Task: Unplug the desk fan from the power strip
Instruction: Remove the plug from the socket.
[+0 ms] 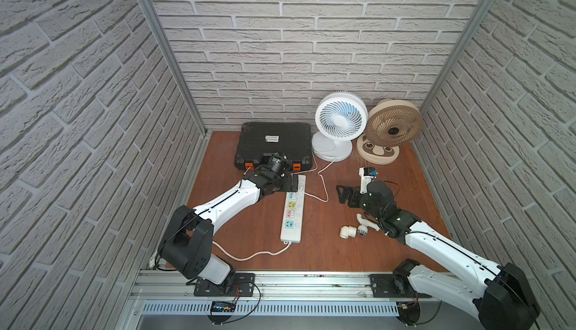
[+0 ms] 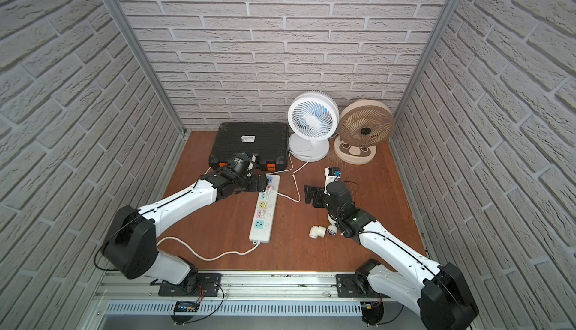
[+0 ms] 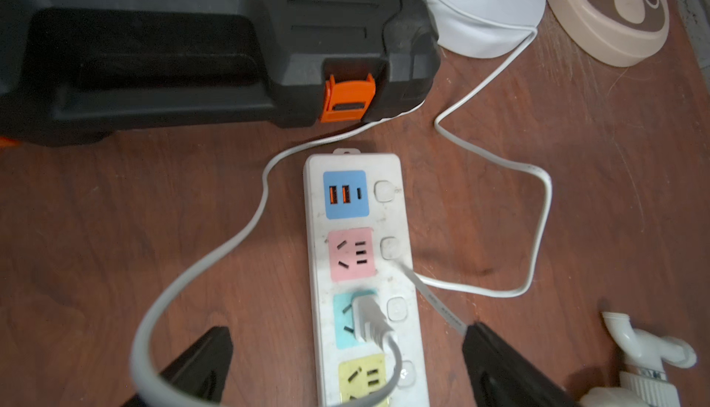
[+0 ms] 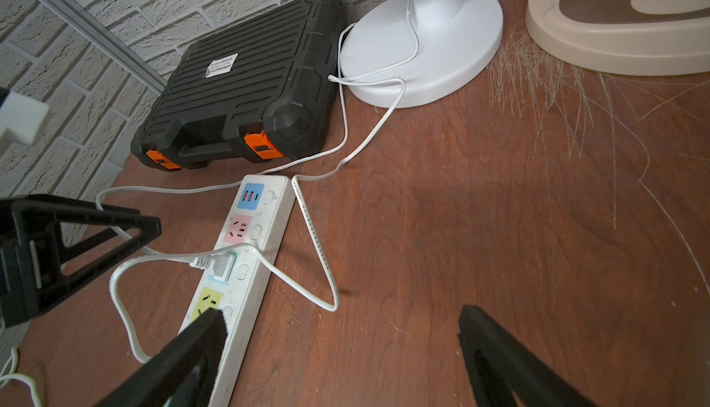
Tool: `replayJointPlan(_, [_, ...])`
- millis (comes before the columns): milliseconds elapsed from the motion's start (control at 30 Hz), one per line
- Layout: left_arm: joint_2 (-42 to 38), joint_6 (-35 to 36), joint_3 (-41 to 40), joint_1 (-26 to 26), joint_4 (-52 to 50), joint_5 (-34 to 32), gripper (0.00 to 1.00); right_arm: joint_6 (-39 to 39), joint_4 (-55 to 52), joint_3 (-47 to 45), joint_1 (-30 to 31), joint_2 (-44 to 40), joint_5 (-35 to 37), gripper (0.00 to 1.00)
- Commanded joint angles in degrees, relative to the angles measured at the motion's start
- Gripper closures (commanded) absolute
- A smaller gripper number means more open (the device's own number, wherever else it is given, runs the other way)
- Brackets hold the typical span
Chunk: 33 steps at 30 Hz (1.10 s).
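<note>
The robot's right gripper should next close on the white plug in the pink socket (image 1: 291, 214) between the yellow socket and the nearest teal socket of the power strip.
The white desk fan (image 1: 339, 116) (image 2: 313, 116) stands at the back, in both top views. Its thin cord (image 3: 538, 232) loops over the wood to a white plug (image 3: 367, 318) (image 4: 221, 264) seated in the teal socket of the power strip (image 1: 297, 228) (image 2: 268, 231) (image 3: 317, 270) (image 4: 276, 213). My left gripper (image 1: 294, 185) (image 3: 347, 347) hangs open over the strip's far half, one finger on each side of the strip, the plug between them and untouched. My right gripper (image 1: 346, 194) (image 4: 342, 332) is open over bare wood to the strip's right, holding nothing.
A black tool case (image 1: 274, 141) with orange latches lies behind the strip. A beige fan (image 1: 392, 122) stands right of the white one. White pipe fittings (image 1: 347, 231) lie by the right arm. The strip's own cord (image 1: 249, 255) trails toward the front rail. Brick walls enclose three sides.
</note>
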Motion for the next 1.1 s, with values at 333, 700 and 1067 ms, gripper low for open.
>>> replayJointPlan(333, [14.7, 12.1, 26.2, 0.3, -17.5, 1.7, 0.02, 0.0, -3.3, 1.1, 3.2, -3.0, 2.6, 0.02])
replayJointPlan(700, [31.5, 13.1, 39.7, 0.7, -24.8, 4.8, 0.02, 2.0, -6.3, 0.0, 4.2, -6.7, 1.4, 0.02])
replayJointPlan(1067, [37.9, 7.6, 37.4, 0.5, -22.5, 6.6, 0.02, 2.6, -5.7, 0.9, 8.3, -3.9, 3.0, 0.02])
